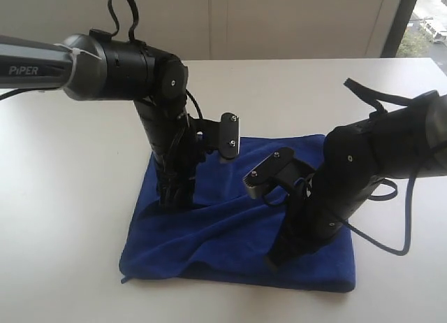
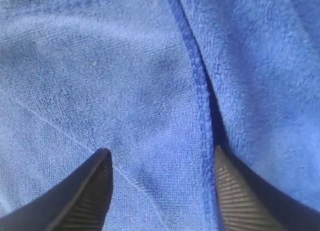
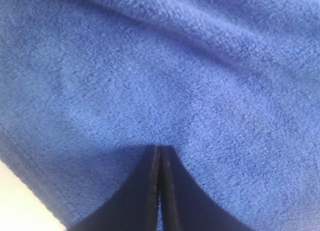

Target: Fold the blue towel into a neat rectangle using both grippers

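The loose layer's hem runs at a slant across the towel short of the towel's back corner, so next I pinch that hem (image 2: 206, 108) with my left gripper and pull it toward the corner.
The blue towel (image 1: 230, 232) lies rumpled on the white table (image 1: 63, 197), with a loose layer lying over its left half and a thread tail at its front left corner. My left gripper (image 1: 173, 196) points down onto the towel's left part. In the left wrist view the left gripper (image 2: 161, 152) is open, its fingertips (image 2: 102, 158) straddling flat cloth, and a hemmed edge (image 2: 197, 81) runs beside one finger. My right gripper (image 1: 274, 261) rests tip-down near the towel's front edge. Seen from the right wrist, this gripper (image 3: 160, 148) is shut, with no cloth between its jaws.
Bare white table surrounds the towel on all sides, and a sliver of it (image 3: 12, 196) shows past the towel's hem in the right wrist view. A wall stands behind the table, with a window (image 1: 426, 19) at the far right. Black cables (image 1: 391, 225) loop off the right arm.
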`<control>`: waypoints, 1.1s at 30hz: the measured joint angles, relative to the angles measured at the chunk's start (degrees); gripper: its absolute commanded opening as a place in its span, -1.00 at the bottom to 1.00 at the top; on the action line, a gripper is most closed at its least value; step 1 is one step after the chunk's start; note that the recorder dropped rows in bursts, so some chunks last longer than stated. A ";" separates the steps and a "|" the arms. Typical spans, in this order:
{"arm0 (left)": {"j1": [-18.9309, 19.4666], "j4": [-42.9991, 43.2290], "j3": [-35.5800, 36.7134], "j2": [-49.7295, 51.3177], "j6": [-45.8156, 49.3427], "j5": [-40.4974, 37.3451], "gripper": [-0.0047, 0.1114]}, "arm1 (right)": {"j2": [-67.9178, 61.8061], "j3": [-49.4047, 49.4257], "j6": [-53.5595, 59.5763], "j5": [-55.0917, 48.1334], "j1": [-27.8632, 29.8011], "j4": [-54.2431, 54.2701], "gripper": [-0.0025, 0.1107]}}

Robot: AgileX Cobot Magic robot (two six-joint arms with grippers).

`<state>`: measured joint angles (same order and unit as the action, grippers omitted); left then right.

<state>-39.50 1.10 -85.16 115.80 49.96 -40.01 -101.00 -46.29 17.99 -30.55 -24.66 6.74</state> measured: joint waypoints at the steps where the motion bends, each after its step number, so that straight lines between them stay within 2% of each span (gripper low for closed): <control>1: 0.00 0.47 0.00 0.26 0.00 0.00 0.17 | 0.00 0.00 0.00 0.00 0.00 0.00 -0.96; 4: 0.00 1.32 0.00 1.86 0.00 0.00 0.10 | 0.00 0.00 0.00 0.00 0.00 0.00 -0.96; 8: 0.00 1.72 0.00 2.44 -4.39 1.14 -0.21 | 0.00 0.00 0.00 0.00 0.00 0.15 -0.96; 14: 0.00 2.98 0.00 1.85 -10.32 2.92 -0.24 | 0.08 0.23 0.00 0.21 0.00 0.37 -0.96; 16: 0.11 3.39 0.00 1.85 -12.44 2.68 -0.14 | 0.08 0.22 0.00 0.31 0.00 0.48 -0.96; 18: 0.22 3.84 0.00 1.85 -13.35 1.40 0.30 | 0.13 0.35 0.00 0.42 0.00 0.48 -0.96; 20: 0.22 4.42 0.00 1.85 -13.48 -0.14 0.50 | 0.13 0.39 0.00 0.51 0.00 0.48 -0.96; 28: 0.22 8.84 0.00 1.60 -15.24 -4.08 0.49 | 0.13 0.39 0.00 0.41 0.02 0.59 -0.96; 33: -0.14 8.95 0.00 -0.68 -16.40 -1.66 0.49 | 0.13 0.39 0.00 0.31 0.02 0.59 -0.96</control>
<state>-39.64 10.05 -85.16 115.12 33.56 -41.67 -100.87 -45.91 17.99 -30.24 -24.63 7.33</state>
